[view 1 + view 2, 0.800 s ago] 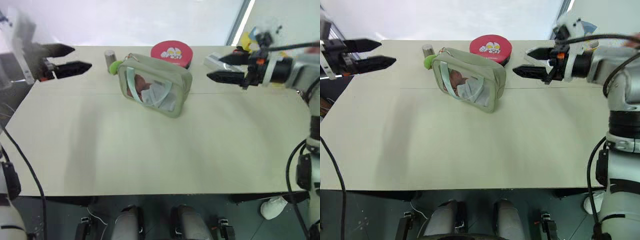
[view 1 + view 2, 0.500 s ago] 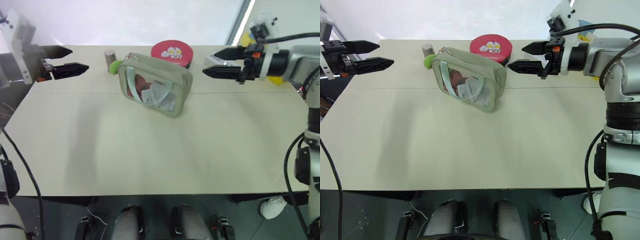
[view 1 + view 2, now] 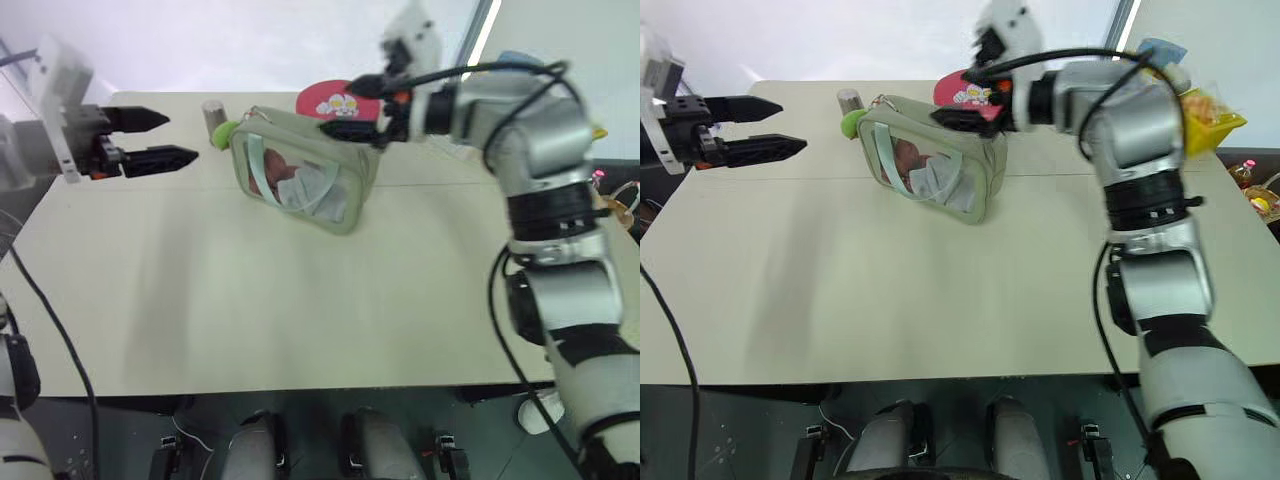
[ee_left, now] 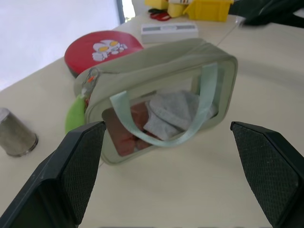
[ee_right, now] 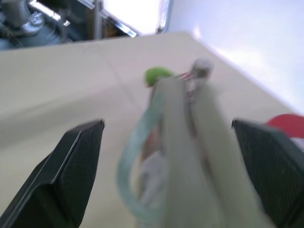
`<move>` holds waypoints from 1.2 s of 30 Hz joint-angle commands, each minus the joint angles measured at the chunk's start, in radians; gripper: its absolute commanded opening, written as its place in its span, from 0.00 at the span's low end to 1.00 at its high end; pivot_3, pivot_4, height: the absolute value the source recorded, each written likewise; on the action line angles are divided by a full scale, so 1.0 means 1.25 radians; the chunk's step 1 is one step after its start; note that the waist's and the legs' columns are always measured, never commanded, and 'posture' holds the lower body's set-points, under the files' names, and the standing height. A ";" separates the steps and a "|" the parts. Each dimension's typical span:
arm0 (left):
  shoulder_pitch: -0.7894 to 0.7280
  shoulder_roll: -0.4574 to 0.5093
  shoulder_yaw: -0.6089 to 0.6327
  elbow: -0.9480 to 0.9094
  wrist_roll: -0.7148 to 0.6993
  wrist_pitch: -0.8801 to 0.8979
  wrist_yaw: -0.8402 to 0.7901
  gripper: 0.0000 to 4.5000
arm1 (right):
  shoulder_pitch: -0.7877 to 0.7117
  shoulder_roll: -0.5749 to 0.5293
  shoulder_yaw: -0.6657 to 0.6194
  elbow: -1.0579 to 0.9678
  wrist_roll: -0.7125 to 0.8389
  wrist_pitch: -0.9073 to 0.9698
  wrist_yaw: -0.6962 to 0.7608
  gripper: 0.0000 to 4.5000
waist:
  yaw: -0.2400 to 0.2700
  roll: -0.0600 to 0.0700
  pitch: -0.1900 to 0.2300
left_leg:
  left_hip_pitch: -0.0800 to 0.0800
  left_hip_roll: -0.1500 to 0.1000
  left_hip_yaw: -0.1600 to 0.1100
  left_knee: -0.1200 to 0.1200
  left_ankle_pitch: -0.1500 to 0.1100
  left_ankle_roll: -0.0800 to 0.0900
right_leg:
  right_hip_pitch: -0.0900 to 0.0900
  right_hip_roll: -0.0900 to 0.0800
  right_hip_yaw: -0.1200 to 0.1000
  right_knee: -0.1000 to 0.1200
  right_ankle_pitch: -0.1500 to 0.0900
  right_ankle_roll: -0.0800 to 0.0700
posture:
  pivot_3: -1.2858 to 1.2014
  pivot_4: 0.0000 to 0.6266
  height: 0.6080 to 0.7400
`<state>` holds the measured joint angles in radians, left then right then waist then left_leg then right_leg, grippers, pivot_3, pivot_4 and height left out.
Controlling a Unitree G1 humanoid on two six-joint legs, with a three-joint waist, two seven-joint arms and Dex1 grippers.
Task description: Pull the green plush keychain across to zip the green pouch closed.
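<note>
My right gripper needs to straighten the green pouch and pinch only its front top edge [image 3: 352,168], as the pouch is crooked and both zipper sides are between that gripper's fingers.
The green pouch [image 3: 305,168] stands at the back middle of the table, window side toward me, with its mint strap looping over the front. The green plush keychain [image 3: 222,133] hangs at the pouch's left end. My left gripper [image 3: 182,138] is open and level, a short way left of the keychain and pointing at it. In the left wrist view the pouch [image 4: 161,90] lies beyond the gap between the black fingers [image 4: 71,175], the keychain just past the left fingertip. My right gripper [image 3: 338,108] is open at the pouch's right end, its fingers straddling the top edge. Whether it touches is unclear.
A round red tin [image 3: 335,100] sits just behind the pouch, under my right arm. Behind the keychain stands a small metal cup [image 3: 212,110]. A yellow basket with things in it stands at the far right corner. The beige table [image 3: 300,300] stretches wide in front.
My right gripper has swung left from beyond the pouch's right side to its right end. The left gripper has edged right, closer to the keychain. The pouch has not moved.
</note>
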<state>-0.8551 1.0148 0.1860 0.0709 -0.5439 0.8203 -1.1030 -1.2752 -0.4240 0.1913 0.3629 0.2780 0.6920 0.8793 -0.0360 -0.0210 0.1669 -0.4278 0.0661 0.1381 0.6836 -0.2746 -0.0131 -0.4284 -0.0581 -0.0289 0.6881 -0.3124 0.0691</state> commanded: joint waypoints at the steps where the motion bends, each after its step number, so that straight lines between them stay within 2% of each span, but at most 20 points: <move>1: 0.033 -0.004 0.048 -0.067 -0.024 0.019 0.045 1.00 | -0.017 0.028 0.038 0.076 -0.077 -0.107 -0.017 0.99 | 0.000 0.000 0.000 | 0.000 0.000 0.000 0.000 0.000 0.000 | 0.000 0.000 0.000 0.000 0.000 0.000 | 0.52 0.24 1.00; 5: 0.076 -0.008 0.089 -0.137 -0.059 0.059 0.093 1.00 | -0.023 0.046 0.094 0.189 -0.165 -0.235 -0.009 0.99 | -0.002 -0.001 0.000 | 0.000 -0.001 0.000 0.001 0.000 0.000 | 0.000 -0.001 0.000 0.000 0.000 0.000 | 0.52 0.24 1.00; 8: 0.104 -0.011 0.110 -0.169 -0.076 0.077 0.125 1.00 | -0.028 0.051 0.094 0.224 -0.182 -0.272 0.014 0.81 | -0.005 -0.001 0.000 | 0.000 -0.001 0.000 0.000 0.000 0.000 | 0.000 -0.001 0.000 0.000 0.000 0.000 | 0.52 0.24 1.00; 15: 0.143 -0.009 0.147 -0.195 -0.104 0.092 0.170 1.00 | -0.024 0.050 0.094 0.243 -0.212 -0.353 0.078 0.01 | -0.008 0.000 0.000 | 0.001 0.000 0.000 0.000 0.000 0.000 | 0.000 -0.001 0.000 0.001 0.000 0.000 | 0.52 0.24 1.00; 20: 0.171 0.019 0.156 -0.199 -0.106 0.085 0.164 1.00 | -0.024 0.017 0.080 0.251 -0.233 -0.498 0.123 0.01 | -0.007 0.000 0.000 | 0.001 0.000 0.000 0.000 0.000 0.000 | 0.000 -0.001 0.000 0.000 0.000 0.000 | 0.52 0.24 1.00; 24: 0.178 0.048 0.183 -0.170 -0.106 0.078 0.163 1.00 | -0.010 -0.043 0.047 0.237 -0.201 -0.578 0.218 0.01 | -0.006 0.000 0.001 | 0.000 0.000 0.000 0.000 0.000 0.000 | 0.000 -0.001 0.000 0.000 0.000 0.000 | 0.52 0.24 1.00; 27: 0.184 0.052 0.182 -0.170 -0.109 0.075 0.161 1.00 | 0.013 -0.052 0.026 0.208 -0.174 -0.567 0.257 0.01 | -0.006 0.000 0.001 | 0.001 0.000 0.000 0.000 0.000 0.000 | 0.001 -0.001 -0.001 0.000 0.000 0.000 | 0.52 0.24 1.00; 36: 0.192 0.040 0.156 -0.181 -0.114 0.066 0.164 1.00 | 0.191 -0.037 0.039 -0.090 -0.138 -0.394 0.264 0.01 | -0.008 -0.001 0.001 | 0.002 0.000 0.000 0.000 0.000 -0.001 | 0.001 -0.001 0.000 0.001 0.000 0.000 | 0.52 0.24 1.00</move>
<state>-0.6104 1.0559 0.3693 -0.1378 -0.6806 0.9235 -0.8927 -1.0304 -0.4787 0.2506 0.3249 0.0772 0.1691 1.2129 -0.0464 -0.0217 0.1676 -0.4254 0.0665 0.1377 0.6839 -0.2743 -0.0139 -0.4272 -0.0591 -0.0294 0.6897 -0.3123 0.0691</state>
